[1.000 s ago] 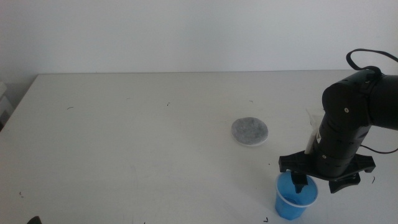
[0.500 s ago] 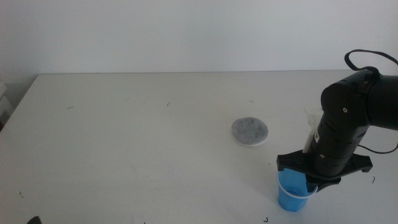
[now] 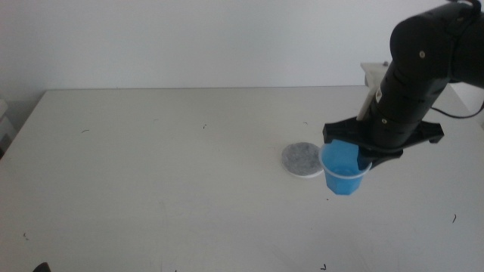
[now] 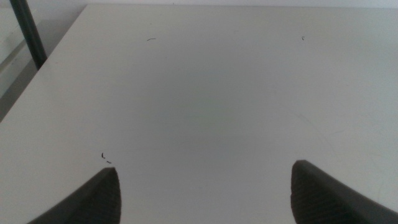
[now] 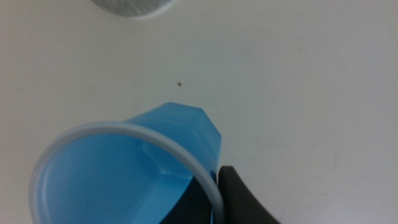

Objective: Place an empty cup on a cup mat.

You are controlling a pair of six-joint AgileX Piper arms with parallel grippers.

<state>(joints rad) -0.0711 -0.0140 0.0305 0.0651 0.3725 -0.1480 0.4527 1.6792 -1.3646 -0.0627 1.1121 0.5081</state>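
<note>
I need to release the blue cup from my right gripper near the middle of the grey cup mat [image 3: 300, 162], inside the mat's white edge.
The blue cup [image 3: 344, 170] hangs in the air, held by its rim in my right gripper [image 3: 364, 157], which is shut on it. It hovers just right of the cup mat [image 3: 301, 159], a grey disc with a white edge lying flat on the table. In the right wrist view the cup [image 5: 124, 174] is empty, with one dark jaw outside its rim and the mat's edge [image 5: 134, 5] beyond it. My left gripper [image 4: 205, 186] is open and empty over bare table, all but a dark tip out of the middle view.
The white table [image 3: 151, 174] runs to a back edge at the wall and a left edge with a dark post [image 4: 28, 34] beside it. A white piece [image 3: 372, 73] sits behind the right gripper, as part of the arm.
My right gripper has lifted the cup off the table at the front right and carried it up and left to beside the mat. The mat has not moved.
</note>
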